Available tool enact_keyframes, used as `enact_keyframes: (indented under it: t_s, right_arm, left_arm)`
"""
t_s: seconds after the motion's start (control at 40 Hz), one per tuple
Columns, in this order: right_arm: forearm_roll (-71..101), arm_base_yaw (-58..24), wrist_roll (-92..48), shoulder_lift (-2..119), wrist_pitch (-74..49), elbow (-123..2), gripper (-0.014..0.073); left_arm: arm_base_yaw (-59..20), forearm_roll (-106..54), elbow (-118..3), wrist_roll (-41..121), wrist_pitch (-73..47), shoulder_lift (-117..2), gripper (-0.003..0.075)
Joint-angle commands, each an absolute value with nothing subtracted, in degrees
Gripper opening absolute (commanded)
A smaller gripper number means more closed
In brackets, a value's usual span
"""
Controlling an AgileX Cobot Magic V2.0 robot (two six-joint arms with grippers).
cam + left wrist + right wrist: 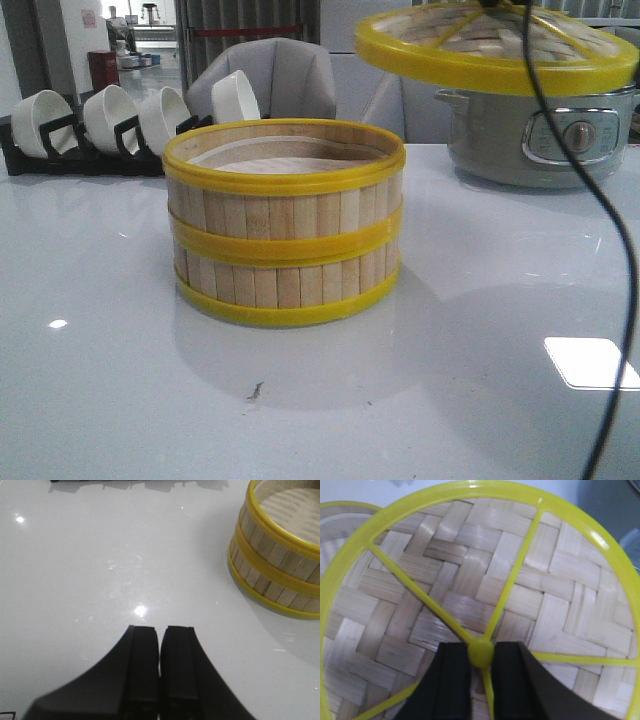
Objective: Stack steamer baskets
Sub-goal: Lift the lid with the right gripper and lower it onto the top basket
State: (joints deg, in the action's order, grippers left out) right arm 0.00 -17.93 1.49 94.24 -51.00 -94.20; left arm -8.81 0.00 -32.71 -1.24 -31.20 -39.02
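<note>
Next, I release the woven lid from my right gripper on the open top of the stacked steamer baskets (283,143).
Two steamer baskets (285,225) stand stacked one on the other in the middle of the white table, with pale slat walls, yellow rims and white paper inside. They also show in the left wrist view (277,550). My left gripper (160,630) is shut and empty, low over bare table, apart from the baskets. My right gripper (481,652) is shut on the yellow knob of the woven lid (480,600) and holds it in the air, above and to the right of the stack; the lid (495,45) shows at the top right of the front view. A basket rim (345,510) shows beyond the lid's edge.
A grey electric pot (545,135) stands at the back right under the lid. A black rack with white bowls (110,120) stands at the back left. A black cable (600,200) hangs down on the right.
</note>
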Motion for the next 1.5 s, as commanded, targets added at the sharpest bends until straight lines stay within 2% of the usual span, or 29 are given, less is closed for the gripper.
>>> enact_keyframes:
  t_s: [0.0,0.28,0.55,1.33,1.38,1.45,1.48]
  right_arm:
    - [-0.45,-21.48,1.49,94.66,-50.91,-100.72,0.0035]
    - [-0.45,-30.13,1.49,104.56,-53.84,-113.39,0.0035]
    - [-0.45,-32.55,1.49,113.76,-58.79,-124.14,0.0035]
    - [-0.46,-32.66,1.44,118.68,-58.08,-125.3,0.0042]
    - [-0.38,-32.66,1.44,118.68,-58.13,-125.3,0.0065]
    - [0.0,-32.66,1.44,118.63,-58.13,-125.3,0.0169]
    - [0.0,-32.66,1.44,118.56,-58.13,-125.3,0.023]
  left_arm:
    - [-9.29,0.0,-34.5,-1.51,-26.9,-38.83,0.0083]
    - [-9.29,0.0,-34.5,-1.51,-26.9,-38.83,0.0083]
    - [-9.29,0.0,-34.5,-1.51,-26.9,-38.83,0.0083]
    - [-9.29,0.0,-34.5,-1.51,-26.9,-38.83,0.0083]
    - [-9.29,0.0,-34.5,-1.51,-26.9,-38.83,0.0083]
    - [-9.29,0.0,-34.5,-1.51,-26.9,-38.83,0.0083]
    - [-9.29,0.0,-34.5,-1.51,-26.9,-38.83,0.0083]
